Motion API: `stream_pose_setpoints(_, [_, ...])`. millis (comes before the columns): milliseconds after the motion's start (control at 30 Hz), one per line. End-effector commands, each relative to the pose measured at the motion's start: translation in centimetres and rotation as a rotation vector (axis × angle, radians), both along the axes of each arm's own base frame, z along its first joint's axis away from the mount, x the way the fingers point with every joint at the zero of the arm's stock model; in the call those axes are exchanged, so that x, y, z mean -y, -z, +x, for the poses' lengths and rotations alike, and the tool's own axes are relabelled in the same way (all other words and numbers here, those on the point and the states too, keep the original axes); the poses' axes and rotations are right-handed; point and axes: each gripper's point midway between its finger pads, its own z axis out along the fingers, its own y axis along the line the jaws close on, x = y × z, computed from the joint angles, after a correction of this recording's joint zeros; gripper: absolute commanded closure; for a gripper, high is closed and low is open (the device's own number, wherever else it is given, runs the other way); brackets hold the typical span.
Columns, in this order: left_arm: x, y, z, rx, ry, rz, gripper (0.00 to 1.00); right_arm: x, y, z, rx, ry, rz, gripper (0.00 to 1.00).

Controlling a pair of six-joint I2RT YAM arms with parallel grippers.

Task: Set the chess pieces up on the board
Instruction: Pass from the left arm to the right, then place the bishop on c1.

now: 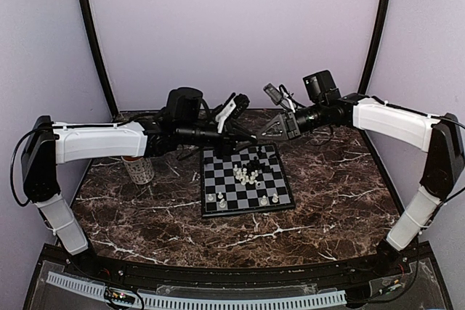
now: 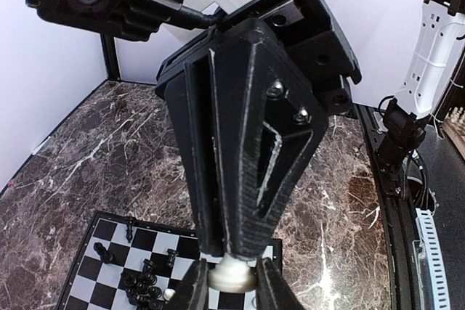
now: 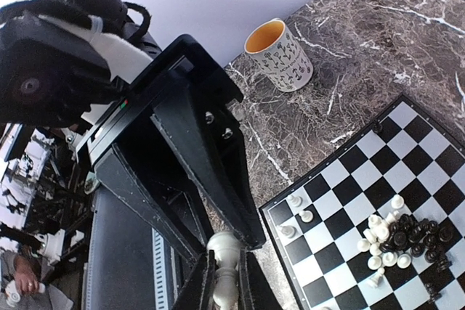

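Observation:
Next, my right gripper lets go of the white chess piece on the near-row black square (image 1: pixel 233 205) (image 3: pixel 297 250), beside the three white pieces that are standing.
Both grippers meet in the air over the far edge of the board (image 1: pixel 272 172). Between them is one white chess piece (image 2: pixel 231 272). My left gripper (image 2: pixel 231 282) is shut on its wide base. My right gripper (image 3: pixel 225 287) is shut on the piece's (image 3: pixel 224 248) slim body, and its fingers (image 2: pixel 247 179) come down from above in the left wrist view. Mixed black and white pieces (image 1: pixel 247 174) lie heaped mid-board (image 3: pixel 378 172), and three white ones (image 3: pixel 294 215) stand near a corner. In the top view the left gripper (image 1: pixel 251 138) and right gripper (image 1: pixel 260 136) touch tips.
A patterned mug (image 1: pixel 138 170) with a yellow inside (image 3: pixel 280 52) stands on the marble table left of the board, under the left arm. A few white pieces (image 1: pixel 218 199) stand along the board's near rows.

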Motion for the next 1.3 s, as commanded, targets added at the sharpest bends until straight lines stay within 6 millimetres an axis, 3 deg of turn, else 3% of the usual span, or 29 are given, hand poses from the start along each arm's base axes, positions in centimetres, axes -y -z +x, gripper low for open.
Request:
stream_pose_setpoints(0, [0.2,-0.2,-0.6,0.007,0.023,-0.01,0.71,-0.2,-0.6,-0.1,0.045,-0.012,0.021,0.93])
stream_pose_setpoints(100, [0.0,-0.1,-0.5,0.018,0.014,0.011,0.59,0.2,-0.3,0.1,0.081,0.004,-0.017,0.95])
stream_pose_setpoints(233, [-1.7,-0.1,-0.2,0.065,-0.046,0.072,0.52,1.4,0.8,0.7,0.22,0.037,-0.126,0.96])
stream_pose_setpoints(367, [-5.0,0.5,1.1,0.052,-0.16,0.129,0.44,2.5,3.2,0.4,0.362,0.034,-0.286,0.96])
stream_pose_setpoints(467, [-8.6,1.2,3.7,-0.035,-0.284,0.128,0.43,2.5,5.2,-0.5,0.448,-0.017,-0.413,0.96])
stream_pose_setpoints(633, [-13.2,1.9,7.7,-0.07,-0.487,0.146,0.43,0.8,7.3,-2.1,0.535,-0.134,-0.544,0.97])
stream_pose_setpoints(800, [-15.9,1.8,9.3,-0.038,-0.613,0.151,0.43,-2.1,9.7,-3.5,0.582,-0.247,-0.643,0.98])
stream_pose_setpoints(1067, [-18.7,-1.8,9.0,0.046,-0.705,0.08,0.42,-5.2,15.0,-4.8,0.593,-0.37,-0.798,0.99])
stream_pose_setpoints(1267, [-19.4,-3.7,8.4,0.074,-0.72,0.046,0.41,-6.7,16.7,-4.9,0.572,-0.389,-0.83,0.98])
